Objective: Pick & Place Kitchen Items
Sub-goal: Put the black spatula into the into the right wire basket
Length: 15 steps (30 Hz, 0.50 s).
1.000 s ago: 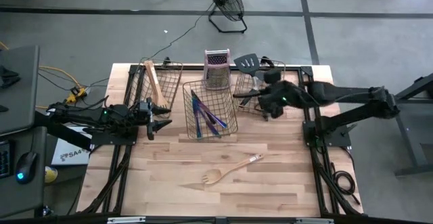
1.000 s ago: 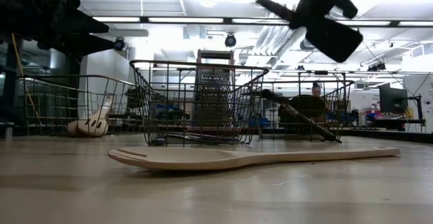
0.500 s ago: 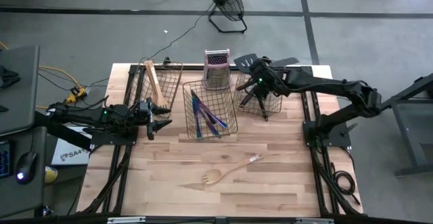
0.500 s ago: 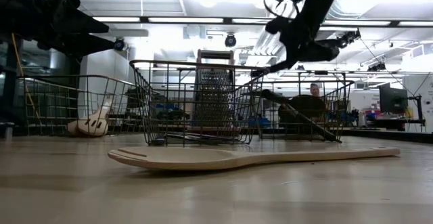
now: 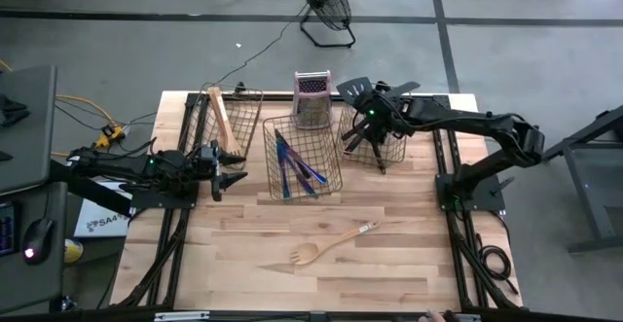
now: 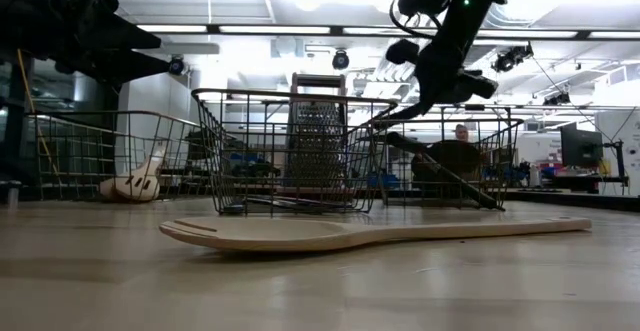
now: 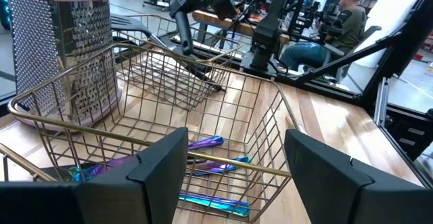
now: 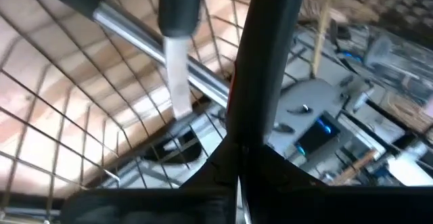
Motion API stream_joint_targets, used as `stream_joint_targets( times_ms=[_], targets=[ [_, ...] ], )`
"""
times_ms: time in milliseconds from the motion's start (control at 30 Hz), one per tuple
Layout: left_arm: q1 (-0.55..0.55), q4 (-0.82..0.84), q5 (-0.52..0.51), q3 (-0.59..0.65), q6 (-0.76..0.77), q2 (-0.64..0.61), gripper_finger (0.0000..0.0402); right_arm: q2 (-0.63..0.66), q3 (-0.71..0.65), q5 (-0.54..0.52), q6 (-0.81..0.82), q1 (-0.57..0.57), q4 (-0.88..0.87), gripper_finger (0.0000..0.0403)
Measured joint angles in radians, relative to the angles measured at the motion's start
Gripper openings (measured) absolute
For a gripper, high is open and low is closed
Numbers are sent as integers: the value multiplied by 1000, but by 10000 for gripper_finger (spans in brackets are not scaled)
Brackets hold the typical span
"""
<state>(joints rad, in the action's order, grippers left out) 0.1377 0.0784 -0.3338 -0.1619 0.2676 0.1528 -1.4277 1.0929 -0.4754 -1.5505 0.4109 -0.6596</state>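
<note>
I need to release the black spatula from my right gripper next to the other black utensils in the wire basket (image 5: 368,133) (image 8: 206,78) that is under it.
My right gripper (image 5: 370,123) hangs over the right wire basket (image 5: 394,152) and is shut on a black spatula (image 6: 400,106). The spatula slants down from the gripper (image 6: 440,71) toward the basket's rim. Other black utensils (image 5: 355,90) lean inside that basket. A pale wooden fork (image 5: 326,246) lies flat on the table toward its near edge. My left gripper (image 5: 226,171) waits open at the table's left, level, facing the middle basket (image 7: 223,88), where purple-blue cutlery (image 7: 210,162) lies. My right gripper pinches the spatula's dark shaft (image 8: 260,126) between its two fingers, which slant down from above. The shaft runs on ahead of the fingers, out over the basket's wire floor. The spatula is lifted and tilted, its lower end (image 6: 380,119) about level with the basket's rim.
A metal box grater (image 5: 311,98) stands at the far edge behind the middle basket. The left basket (image 5: 234,118) holds a wooden utensil (image 5: 222,118). Bare tabletop (image 5: 243,254) spreads around the wooden fork. A person sits in the room beyond the table (image 6: 465,136).
My right gripper has swung toward the table's far edge and down over the right basket, rolling its wrist. The black spatula, held high a second ago, has tipped and now slants down toward the basket's rim.
</note>
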Motion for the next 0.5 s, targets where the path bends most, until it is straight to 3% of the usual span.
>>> stream_joint_targets(
  times_ms=[500],
  targets=[
    [0, 0, 0, 0, 0, 0, 244, 0, -84, 164, -22, 53, 70, 3]
  ],
)
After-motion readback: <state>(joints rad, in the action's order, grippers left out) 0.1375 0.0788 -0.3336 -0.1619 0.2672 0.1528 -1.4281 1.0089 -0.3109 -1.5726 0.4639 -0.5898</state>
